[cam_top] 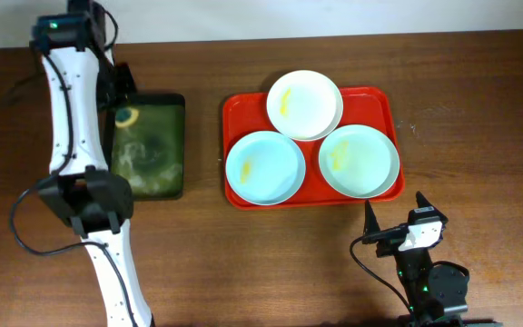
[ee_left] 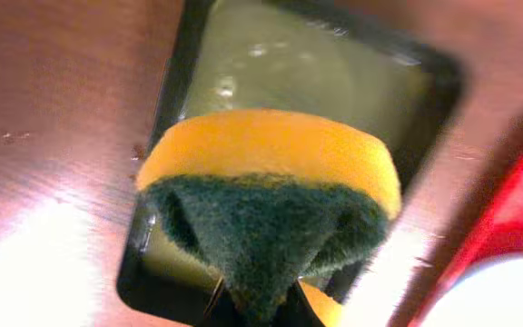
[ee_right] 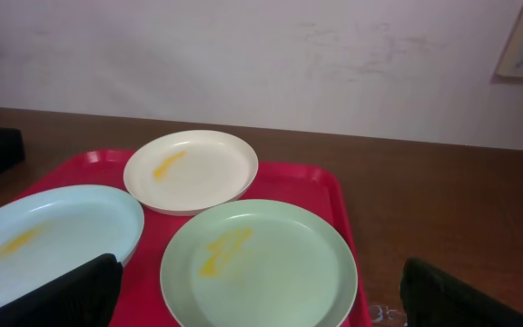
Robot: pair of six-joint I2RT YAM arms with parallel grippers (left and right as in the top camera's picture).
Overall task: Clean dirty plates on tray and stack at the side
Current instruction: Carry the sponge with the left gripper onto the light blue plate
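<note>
Next, my left gripper puts the sponge down next to the smear on the mint-blue plate (cam_top: pixel 273 175) that is nearest the dark green tray.
Three plates lie on the red tray (cam_top: pixel 384 102): a cream-white plate (cam_top: pixel 305 104) at the back, a pale mint-blue plate (cam_top: pixel 265 168) front left and a pale green plate (cam_top: pixel 360 161) front right. Each has a yellow smear. My left gripper (ee_left: pixel 254 313) is shut on a yellow and green sponge (ee_left: pixel 271 191) above the dark green tray (cam_top: pixel 148 145). My right gripper (cam_top: pixel 396 218) is open and empty, near the table's front edge, just in front of the right plate (ee_right: pixel 260 265). The cream plate (ee_right: pixel 192 170) and left plate (ee_right: pixel 48 241) also show in the right wrist view.
The dark green tray (ee_left: pixel 425 77) holds cloudy water and stands left of the red tray (ee_right: pixel 320 186). The left arm's white links run down the left side of the table. A pale wall is behind the table.
</note>
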